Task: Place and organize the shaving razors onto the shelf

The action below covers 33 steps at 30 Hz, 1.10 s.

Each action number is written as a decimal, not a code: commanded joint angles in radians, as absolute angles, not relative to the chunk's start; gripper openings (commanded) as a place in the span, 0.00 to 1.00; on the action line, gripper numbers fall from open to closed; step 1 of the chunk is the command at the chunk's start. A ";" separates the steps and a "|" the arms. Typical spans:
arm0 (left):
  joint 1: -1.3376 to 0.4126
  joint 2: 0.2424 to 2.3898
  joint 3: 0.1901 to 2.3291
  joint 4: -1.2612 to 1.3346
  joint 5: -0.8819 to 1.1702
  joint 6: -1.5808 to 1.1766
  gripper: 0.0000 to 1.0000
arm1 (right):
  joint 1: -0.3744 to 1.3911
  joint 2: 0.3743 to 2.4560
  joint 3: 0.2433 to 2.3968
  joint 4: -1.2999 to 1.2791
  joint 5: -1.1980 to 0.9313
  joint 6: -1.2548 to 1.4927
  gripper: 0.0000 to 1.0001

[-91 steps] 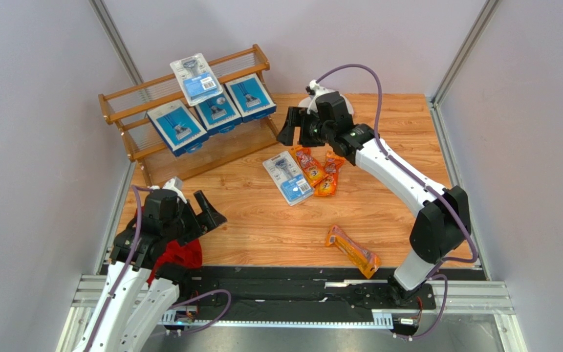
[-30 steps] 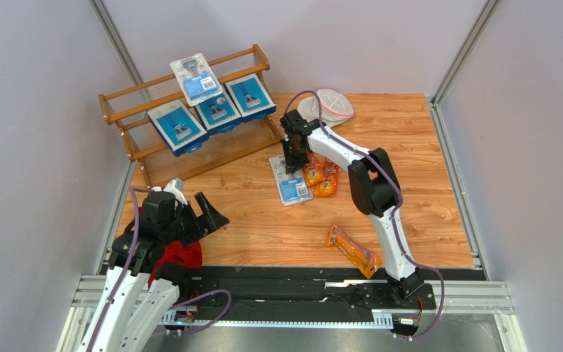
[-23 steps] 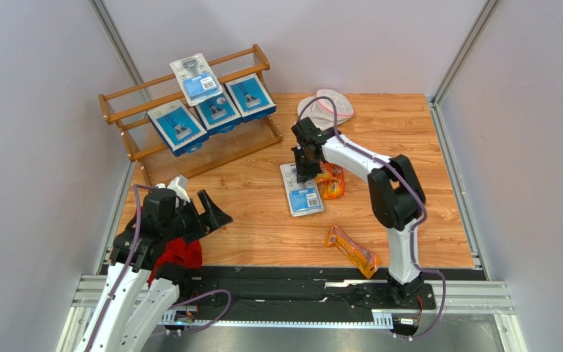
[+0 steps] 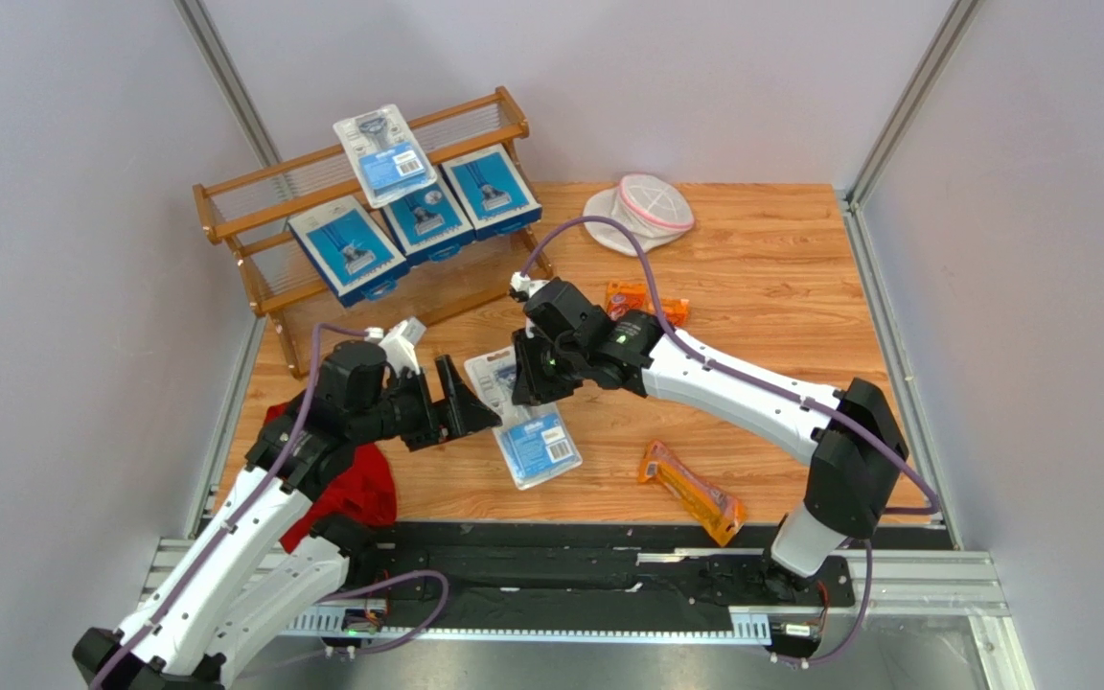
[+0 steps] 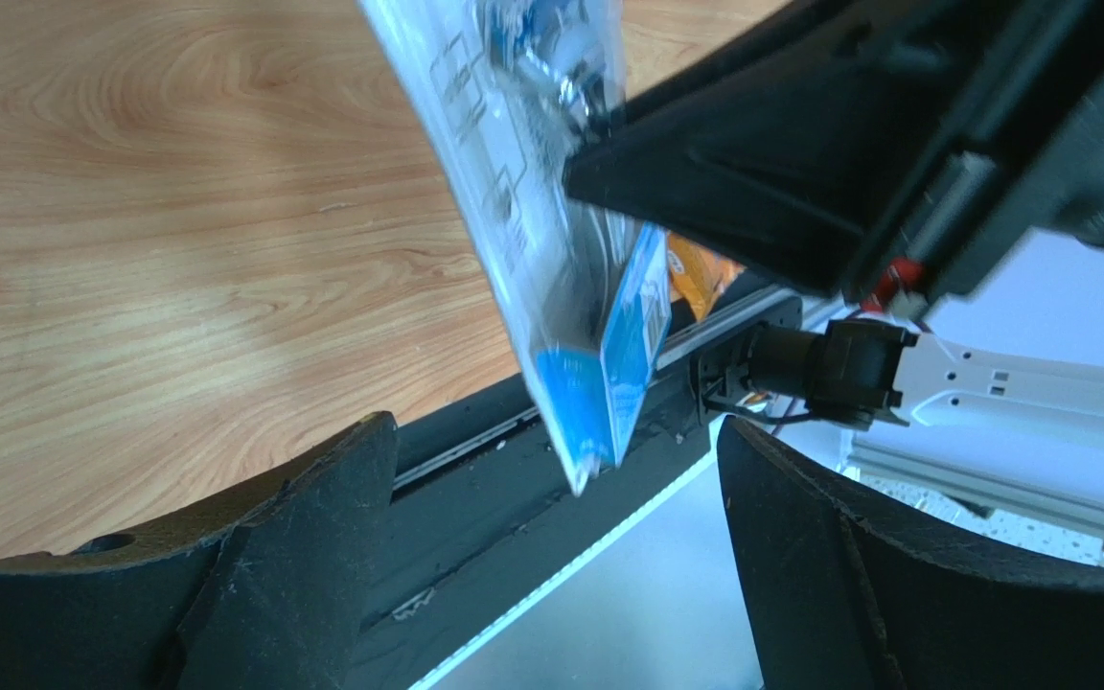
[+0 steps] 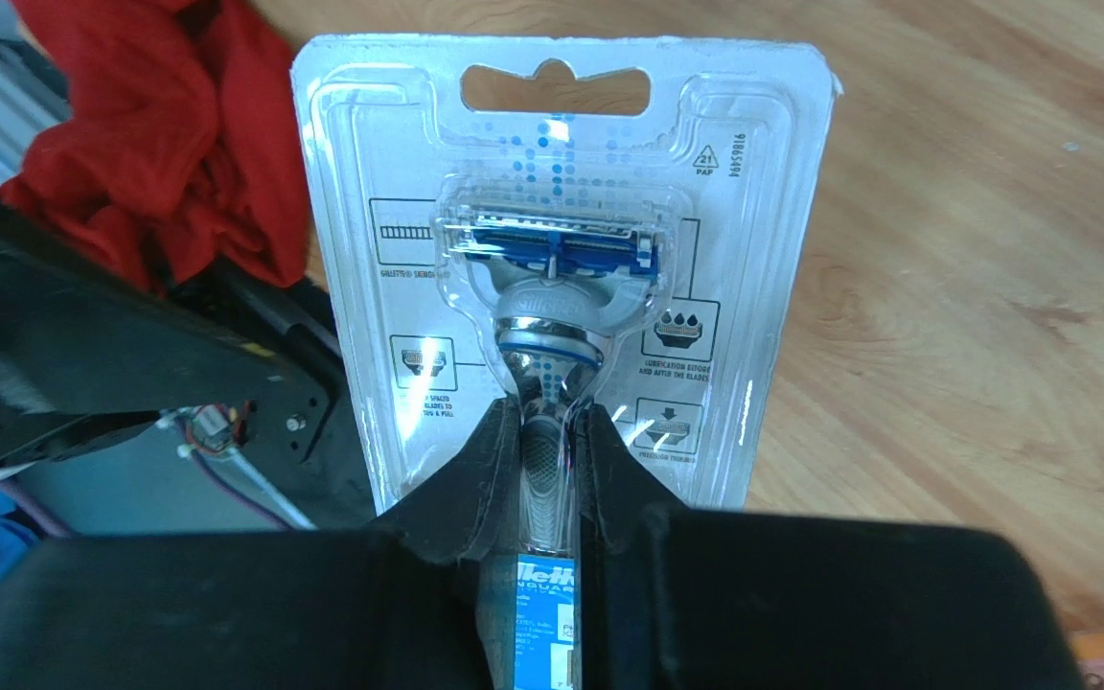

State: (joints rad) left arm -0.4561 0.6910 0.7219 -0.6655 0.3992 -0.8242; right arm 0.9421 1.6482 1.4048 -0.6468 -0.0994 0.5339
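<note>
The blister-pack razor is pinched in my right gripper by the handle bulge in the middle of the pack, so my left gripper will hold the pack while my right gripper takes the pack's bottom edge (image 4: 552, 473).
My right gripper (image 4: 532, 377) is shut on a clear blister-pack razor (image 4: 526, 420) and holds it well above the table's middle-left. In the right wrist view the fingers (image 6: 493, 475) pinch the razor's handle bulge on the pack (image 6: 558, 245). My left gripper (image 4: 460, 410) stands open right beside it. In the left wrist view the pack's lower corner (image 5: 587, 417) hangs edge-on between the spread fingers (image 5: 306, 554), touching neither. The shelf (image 4: 259, 183) at the back left holds three blue boxes (image 4: 428, 219) on its lower tier and a blister pack (image 4: 385, 154) on top.
Three orange bags lie on the table, two (image 4: 647, 302) behind the right arm and one (image 4: 690, 492) near the front edge. A white pouch (image 4: 640, 209) sits at the back. A red cloth (image 4: 349, 482) lies under the left arm.
The right arm has carried the blister pack from the table's middle toward the front left. The left arm has swung up and right to meet it.
</note>
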 commanded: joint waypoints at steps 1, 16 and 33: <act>-0.502 0.709 0.718 -0.589 0.347 -0.857 0.86 | 0.971 1.577 1.430 -0.584 -0.126 0.591 0.00; -0.506 0.677 0.664 -0.531 0.316 -0.903 0.38 | 1.026 1.509 1.384 -0.506 -0.233 0.646 0.00; -0.506 0.667 0.667 -0.519 0.319 -0.900 0.00 | 1.032 1.309 1.211 -0.364 -0.111 0.686 0.84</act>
State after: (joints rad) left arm -0.5087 0.6746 0.6590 -0.5426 0.3347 -0.9211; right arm 1.0241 1.4391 1.2472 -0.4725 -0.1715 0.6643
